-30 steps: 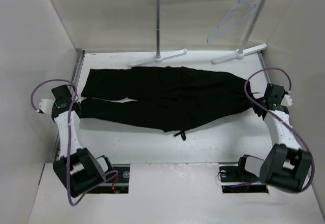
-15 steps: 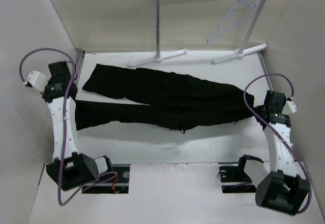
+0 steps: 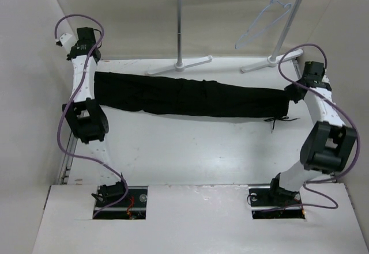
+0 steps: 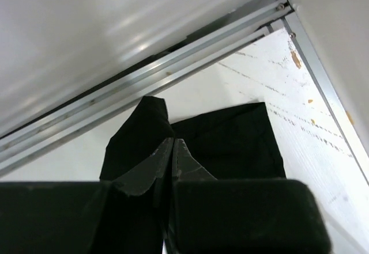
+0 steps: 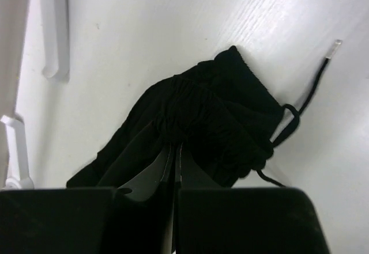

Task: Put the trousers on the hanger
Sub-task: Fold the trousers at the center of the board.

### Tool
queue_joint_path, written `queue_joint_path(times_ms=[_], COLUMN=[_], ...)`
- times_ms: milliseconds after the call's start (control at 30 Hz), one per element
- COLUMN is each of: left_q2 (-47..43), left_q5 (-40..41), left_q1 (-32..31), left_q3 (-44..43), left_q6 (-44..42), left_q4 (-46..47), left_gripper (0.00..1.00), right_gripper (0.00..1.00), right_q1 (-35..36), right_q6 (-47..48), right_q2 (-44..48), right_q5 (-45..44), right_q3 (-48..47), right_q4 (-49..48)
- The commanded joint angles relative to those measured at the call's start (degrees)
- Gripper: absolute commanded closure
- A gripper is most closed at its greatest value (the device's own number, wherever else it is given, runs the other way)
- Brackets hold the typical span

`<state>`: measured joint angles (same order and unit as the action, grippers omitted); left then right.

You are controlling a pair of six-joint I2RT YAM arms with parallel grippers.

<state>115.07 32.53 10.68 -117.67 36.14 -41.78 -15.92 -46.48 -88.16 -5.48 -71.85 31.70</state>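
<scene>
The waistband of the trousers is bunched up in my right gripper, so I should put it down and take the waistband's corner (image 5: 266,150) by the drawstring to spread it out.
The black trousers (image 3: 190,97) lie folded lengthwise on the table, stretched between my two grippers. My left gripper (image 3: 97,76) is shut on the leg-hem end (image 4: 151,121) at the far left. My right gripper (image 3: 290,94) is shut on the gathered waistband (image 5: 219,116) at the right, and the drawstring (image 5: 308,95) dangles from it. The pale wire hanger (image 3: 262,22) hangs from the rack bar at the back right, apart from the trousers.
The white rack's two poles (image 3: 180,23) and feet (image 3: 179,65) stand at the back, just behind the stretched trousers. White walls close in on both sides. A metal rail (image 4: 173,69) runs along the table's far left edge.
Both arms rose and reached toward the back, folding the near leg of the trousers over the far leg on the table. The two legs came together and the cloth pulled into one straight band between the grippers.
</scene>
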Motion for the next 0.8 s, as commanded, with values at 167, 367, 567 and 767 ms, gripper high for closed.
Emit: queue_joint_path(times_ms=[167,367,567,767], left_q2=[16.32,22.74,24.25,2.76], left_q5=[0.78,0.34,-4.83,-8.71], left_q1=[0.71,0.71,0.44,0.18], left_q3=[-18.55,-25.24,-30.07,1.46], left_q6=[-4.94,-4.76,-3.53,-0.56], left_q4=[0.91,4.15,9.25,13.27], left_gripper=[1.0,0.92,0.62,0.46], right_gripper=[0.95,0.83,0.61,0.37], right_q1=[-0.3,1.02,2.16,3.22], right_q6=[2.18,2.44,2.8,5.08], right_q2=[-20.36,-30.39,-33.92,-23.66], right_q5=[-0.41,-3.04,-4.28,-4.54], right_q3=[-19.18,-31.05,-35.02,-26.69], right_q4=[1.69,5.47,6.44,1.18])
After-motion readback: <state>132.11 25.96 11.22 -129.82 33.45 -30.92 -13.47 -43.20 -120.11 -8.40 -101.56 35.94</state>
